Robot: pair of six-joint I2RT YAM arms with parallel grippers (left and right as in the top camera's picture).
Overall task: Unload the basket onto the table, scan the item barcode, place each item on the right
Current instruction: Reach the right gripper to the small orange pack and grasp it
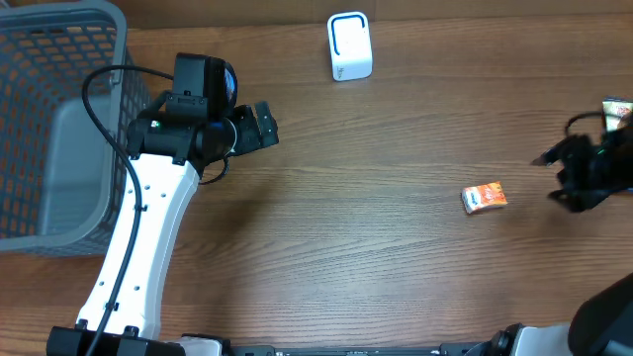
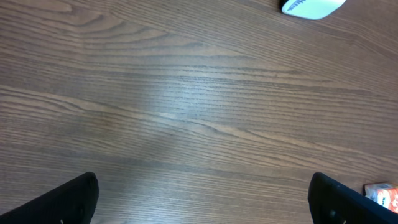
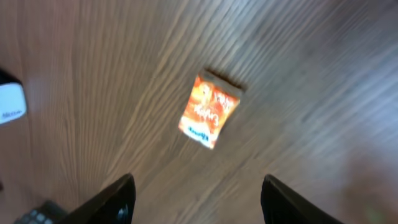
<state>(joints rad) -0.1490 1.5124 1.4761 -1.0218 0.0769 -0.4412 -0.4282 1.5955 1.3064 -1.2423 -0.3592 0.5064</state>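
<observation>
My right gripper is to close on the orange packet's middle (image 1: 486, 197) (image 3: 210, 110), between the packet's white end and its opposite end.
The item, a small orange packet (image 1: 485, 198), lies flat on the wooden table at the right. In the right wrist view the packet (image 3: 209, 111) sits ahead of my right gripper (image 3: 199, 200), whose jaws stand apart with nothing between them. From overhead, the right gripper (image 1: 550, 178) is just right of the packet and does not touch it. The white scanner (image 1: 349, 46) stands at the back centre. My left gripper (image 1: 265, 126) is open and empty over bare table, left of the scanner (image 2: 311, 6). The packet (image 2: 382, 194) peeks in at that view's lower right corner.
A grey mesh basket (image 1: 59, 119) fills the far left of the table. A small colourful object (image 1: 618, 109) shows at the right edge behind the right arm. The scanner (image 3: 11, 102) appears at the left edge of the right wrist view.
</observation>
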